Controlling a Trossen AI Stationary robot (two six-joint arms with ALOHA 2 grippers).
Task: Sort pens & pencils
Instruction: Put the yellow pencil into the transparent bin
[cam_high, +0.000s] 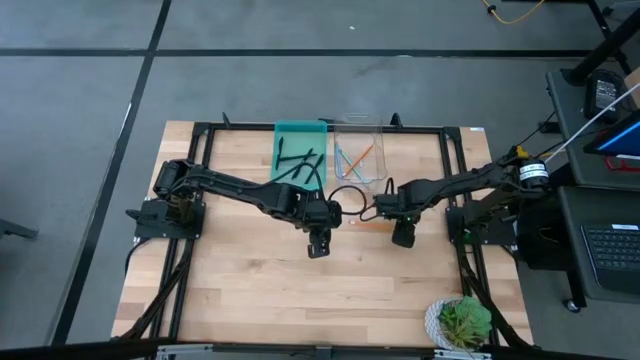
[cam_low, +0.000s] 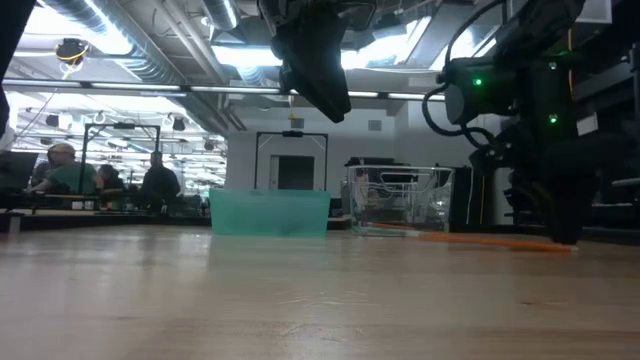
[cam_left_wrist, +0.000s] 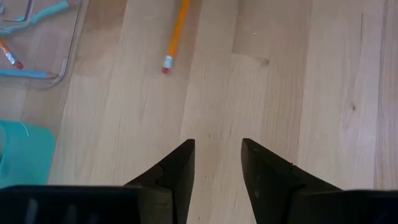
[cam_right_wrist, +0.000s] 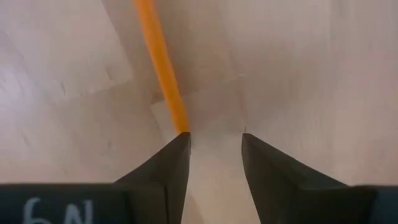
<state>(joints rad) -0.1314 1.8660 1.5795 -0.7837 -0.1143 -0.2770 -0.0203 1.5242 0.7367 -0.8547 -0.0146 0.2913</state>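
My left gripper will go next to the orange pencil's metal band (cam_high: 352, 221) (cam_left_wrist: 167, 61), beside its eraser. It should close there.
One orange pencil (cam_high: 368, 221) lies flat on the wood between the two grippers; it also shows in the low view as an orange pencil (cam_low: 480, 239). My right gripper (cam_right_wrist: 215, 140) is open and low at the table (cam_low: 548, 225), with the pencil's end (cam_right_wrist: 180, 121) at one fingertip. My left gripper (cam_left_wrist: 217, 149) is open and raised above the table (cam_low: 312, 65), the pencil's eraser end (cam_left_wrist: 165, 64) ahead of it. Black pens (cam_high: 300, 165) lie in a teal tray (cam_high: 288, 130). Light-blue and orange pencils (cam_high: 355, 158) lie in a clear container (cam_high: 381, 150). My right gripper stands open, pointing down at the table, with one fingertip (cam_right_wrist: 177, 146) at the orange pencil's end (cam_right_wrist: 181, 126). I cannot tell whether it touches. The pencil lies flat on the wood and runs away from the fingers, outside the gap.
The teal tray and clear container stand side by side at the table's far edge. A potted plant (cam_high: 460, 322) sits at the near right corner. Bare wood (cam_high: 260, 290) spreads over the near half. People (cam_low: 60, 170) sit in the room beyond the table.
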